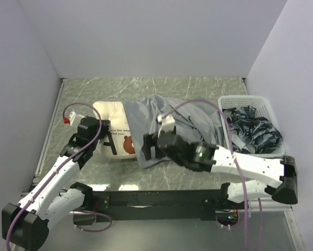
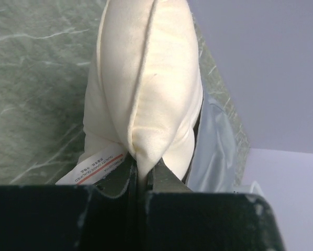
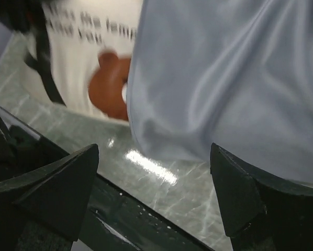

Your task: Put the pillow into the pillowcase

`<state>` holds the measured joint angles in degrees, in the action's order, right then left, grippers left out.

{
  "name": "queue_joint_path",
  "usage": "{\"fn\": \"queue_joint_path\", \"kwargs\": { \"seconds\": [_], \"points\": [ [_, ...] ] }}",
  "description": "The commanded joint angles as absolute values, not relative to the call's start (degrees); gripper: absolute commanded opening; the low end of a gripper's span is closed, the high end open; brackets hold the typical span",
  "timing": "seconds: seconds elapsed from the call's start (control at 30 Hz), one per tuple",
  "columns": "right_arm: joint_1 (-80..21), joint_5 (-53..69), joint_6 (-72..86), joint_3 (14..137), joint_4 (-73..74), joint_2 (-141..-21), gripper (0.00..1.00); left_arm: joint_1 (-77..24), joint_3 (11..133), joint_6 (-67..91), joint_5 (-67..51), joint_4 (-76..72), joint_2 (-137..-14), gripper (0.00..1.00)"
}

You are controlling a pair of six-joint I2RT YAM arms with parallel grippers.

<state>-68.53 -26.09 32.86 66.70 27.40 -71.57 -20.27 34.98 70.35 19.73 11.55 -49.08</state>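
Next, I close my right gripper on the near corner (image 1: 143, 163) (image 3: 142, 145) of the grey pillowcase, at its open end next to the pillow's brown bear face.
The cream pillow (image 1: 113, 116) lies at the left of the table, its right part covered by the grey pillowcase (image 1: 169, 123). My left gripper (image 1: 105, 136) is shut on the pillow's left edge. In the left wrist view the jaws (image 2: 141, 170) pinch the seam of the pillow (image 2: 146, 78), beside a white printed tag (image 2: 93, 168). My right gripper (image 1: 147, 148) hovers open at the pillowcase's near left corner. In the right wrist view its fingers (image 3: 67, 183) stand wide apart with table and the pillowcase's edge between them. The rest of the pillowcase (image 3: 224, 78) and the pillow's brown bear face (image 3: 110, 86) lie just beyond.
A white basket (image 1: 245, 98) full of dark packets stands at the right, touching the pillowcase. A black rail (image 1: 161, 197) runs along the near table edge. Walls close in the left, back and right sides. Purple cables loop over both arms.
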Motion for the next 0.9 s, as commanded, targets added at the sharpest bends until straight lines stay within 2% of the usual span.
{"fn": "queue_joint_path", "kwargs": {
  "seconds": [0.0, 0.13, 0.37, 0.73, 0.8, 0.83, 0.87],
  "points": [
    [-72.9, -30.1, 43.3, 51.9, 14.1, -71.4, 0.92, -22.4, 42.2, 71.8, 23.3, 8.6, -50.3, 0.01],
    [-76.6, -34.6, 44.3, 48.5, 8.2, -74.2, 0.92, -23.6, 45.8, 70.8, 24.2, 11.0, -52.4, 0.01],
    [-77.5, -39.2, 48.2, 45.8, -4.5, -82.9, 0.94, -26.4, 48.3, 70.6, 26.9, 13.7, -53.3, 0.01],
    [-77.4, -46.7, 58.3, 47.4, -2.7, -93.4, 0.91, -27.5, 49.3, 70.1, 28.2, 14.7, -53.2, 0.01],
    [-77.2, -47.5, 58.3, 48.3, -0.4, -93.9, 0.8, -27.9, 49.9, 69.2, 28.7, 14.7, -53.3, 0.01],
    [-76.9, -47.8, 57.0, 48.8, -0.4, -93.0, 0.66, -27.9, 50.1, 68.8, 28.9, 14.4, -53.4, 0.01],
    [-76.8, -48.1, 56.4, 50.9, 3.7, -92.4, 0.27, -27.9, 50.2, 67.8, 29.3, 14.2, -53.4, 0.01]
  ]
}}
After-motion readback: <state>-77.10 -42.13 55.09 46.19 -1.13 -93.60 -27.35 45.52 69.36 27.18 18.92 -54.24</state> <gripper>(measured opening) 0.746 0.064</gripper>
